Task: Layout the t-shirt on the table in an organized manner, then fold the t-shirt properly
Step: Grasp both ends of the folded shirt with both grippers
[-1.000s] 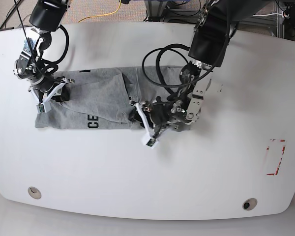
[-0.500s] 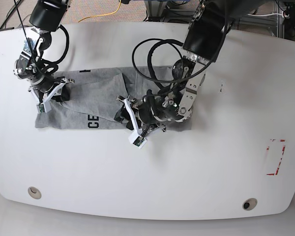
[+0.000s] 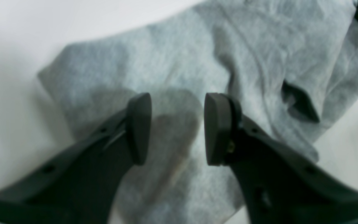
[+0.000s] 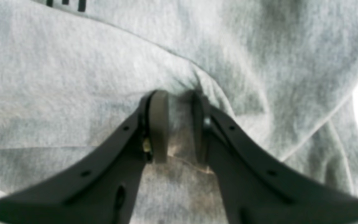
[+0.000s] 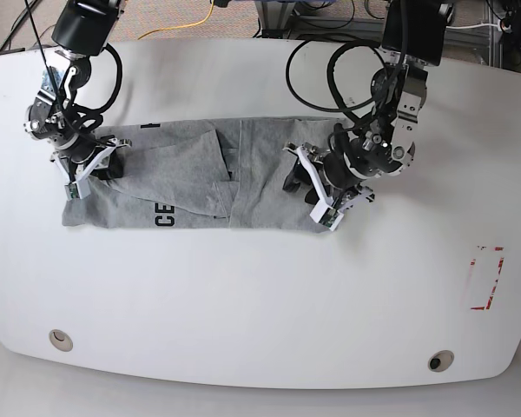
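The t-shirt is pinched in my right gripper at a fold inward of its outer end, so next I open, take the end [image 5: 72, 206] by its edge and fold it toward the middle of the t-shirt.
The grey t-shirt [image 5: 191, 178] lies spread lengthwise across the white table [image 5: 243, 304], with overlapping folds near its middle. My right gripper [image 5: 111, 165] is at its left end. The right wrist view shows that gripper [image 4: 180, 124] shut on a pinched ridge of the t-shirt [image 4: 73, 62]. My left gripper [image 5: 306, 187] hovers over the shirt's right end. In the left wrist view it [image 3: 177, 129] stands open above the t-shirt [image 3: 197, 56], with nothing between its fingers.
Black lettering [image 5: 163, 214] shows on the shirt's front left part. A red tape rectangle [image 5: 487, 276] marks the table's right side. Two round metal grommets [image 5: 61, 339] [image 5: 440, 360] sit near the front edge. Cables run along the far edge.
My left arm has swung from the shirt's middle front edge to its right end, jaws still open. The shirt's right half now shows lying flat. The right arm has not moved.
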